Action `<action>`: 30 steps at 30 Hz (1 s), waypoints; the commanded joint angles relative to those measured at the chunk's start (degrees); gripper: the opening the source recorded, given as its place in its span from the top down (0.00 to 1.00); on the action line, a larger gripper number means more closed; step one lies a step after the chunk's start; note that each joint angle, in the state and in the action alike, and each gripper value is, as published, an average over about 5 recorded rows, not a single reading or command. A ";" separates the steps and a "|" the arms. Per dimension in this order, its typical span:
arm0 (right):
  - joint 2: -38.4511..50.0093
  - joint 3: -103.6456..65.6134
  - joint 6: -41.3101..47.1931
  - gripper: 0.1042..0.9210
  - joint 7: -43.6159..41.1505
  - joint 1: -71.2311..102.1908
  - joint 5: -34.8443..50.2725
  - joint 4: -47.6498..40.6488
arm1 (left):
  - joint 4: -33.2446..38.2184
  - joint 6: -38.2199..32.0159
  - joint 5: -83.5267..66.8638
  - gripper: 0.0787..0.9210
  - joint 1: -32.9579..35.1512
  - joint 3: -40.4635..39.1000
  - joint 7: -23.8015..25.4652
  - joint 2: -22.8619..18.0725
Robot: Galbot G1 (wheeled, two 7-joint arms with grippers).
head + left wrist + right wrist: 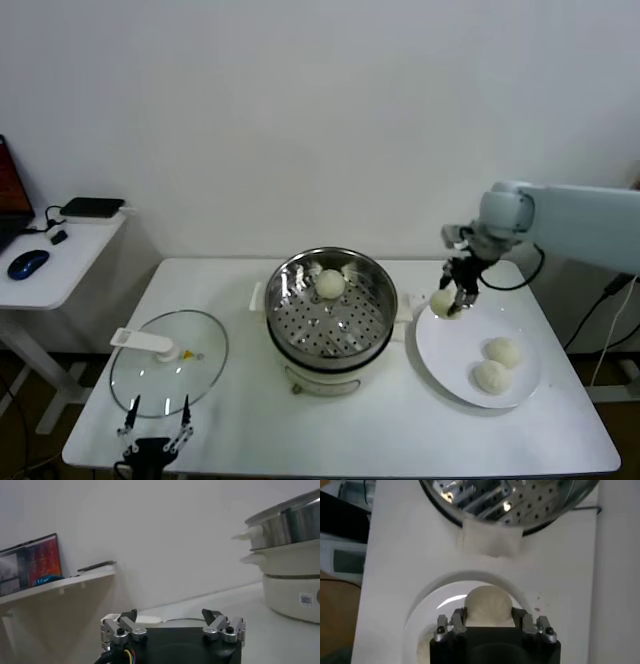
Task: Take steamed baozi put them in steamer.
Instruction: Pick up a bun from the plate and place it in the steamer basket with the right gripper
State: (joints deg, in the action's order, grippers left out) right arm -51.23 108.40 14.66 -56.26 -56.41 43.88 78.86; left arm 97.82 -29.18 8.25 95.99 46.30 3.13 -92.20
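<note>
The robot's right gripper should release its baozi inside the steamer's edge [295, 307] facing the glass lid, next to the other baozi there.
The steel steamer [330, 322] stands mid-table on its white pot base, with one cream baozi [331, 283] inside at the back. My right gripper [452, 301] is shut on a second baozi [443, 301], held just above the far-left edge of the white plate [445, 350]. In the right wrist view the fingers [458, 620] clamp that baozi [488, 602] on both sides, with the steamer rim [510, 505] beyond. Two more baozi [503, 351] [491, 376] lie on the plate. My left gripper [155, 431] is open and parked at the table's front left.
The glass lid [165, 372] with its white handle lies at the front left, just beyond my left gripper. A side desk [50, 262] with a mouse and a laptop stands to the left. The steamer base [292, 595] shows in the left wrist view.
</note>
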 commanded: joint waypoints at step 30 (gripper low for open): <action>-34.38 -16.26 15.16 0.38 11.00 19.05 6.40 -15.85 | 1.61 0.27 -0.26 0.12 0.75 0.22 0.48 -1.56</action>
State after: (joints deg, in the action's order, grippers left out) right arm -78.45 95.02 28.29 -46.54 -46.64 53.55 71.85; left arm 99.48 -28.91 8.11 96.71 46.47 3.59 -92.20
